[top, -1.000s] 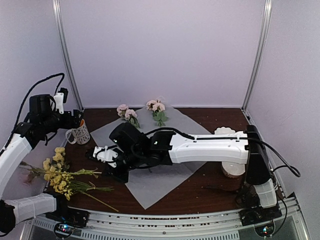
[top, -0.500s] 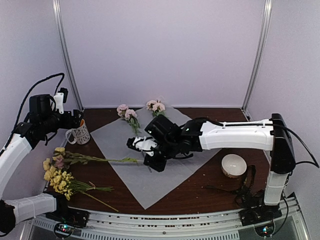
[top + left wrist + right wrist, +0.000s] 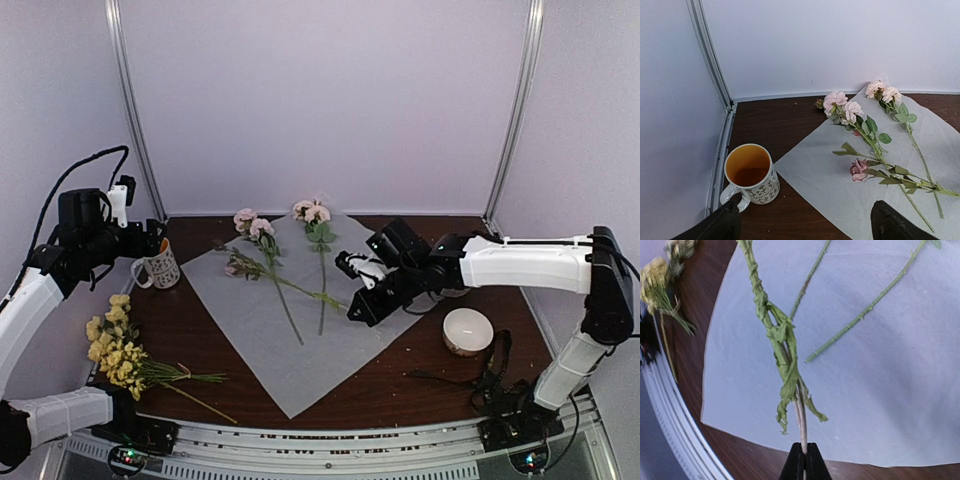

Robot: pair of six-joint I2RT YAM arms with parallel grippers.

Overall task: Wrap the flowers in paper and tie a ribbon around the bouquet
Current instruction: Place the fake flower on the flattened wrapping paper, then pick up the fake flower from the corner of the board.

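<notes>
Next, the left gripper moves next to the small near-side blossoms (image 3: 130, 366) of the bunch of yellow flowers and closes there.
The pale paper (image 3: 300, 355) lies spread on the dark table. Two pink flowers (image 3: 262, 232) rest on its far part, stems toward me. A third pink flower (image 3: 233, 268) lies slantwise across the sheet, and my right gripper (image 3: 355, 311) is shut on the bare end of its stem (image 3: 782, 340) just above the paper (image 3: 890, 390). A bunch of yellow flowers (image 3: 115, 350) lies off the sheet at the left. My left gripper (image 3: 805, 230) hangs open above a mug (image 3: 750, 172), with nothing between its fingers. No wrapped bouquet is in view, but a dark ribbon lies on the table beside the white bowl at the right.
The patterned mug (image 3: 158, 268) stands near the paper's left corner, under my left gripper (image 3: 152, 240). A white bowl (image 3: 468, 330) sits on the table right of the sheet, below the right forearm. Metal frame posts and walls close in the back and sides.
My right arm has swung from the yellow bunch rightward across the paper, dragging one pink flower by its stem onto the sheet. The left arm has not moved.
</notes>
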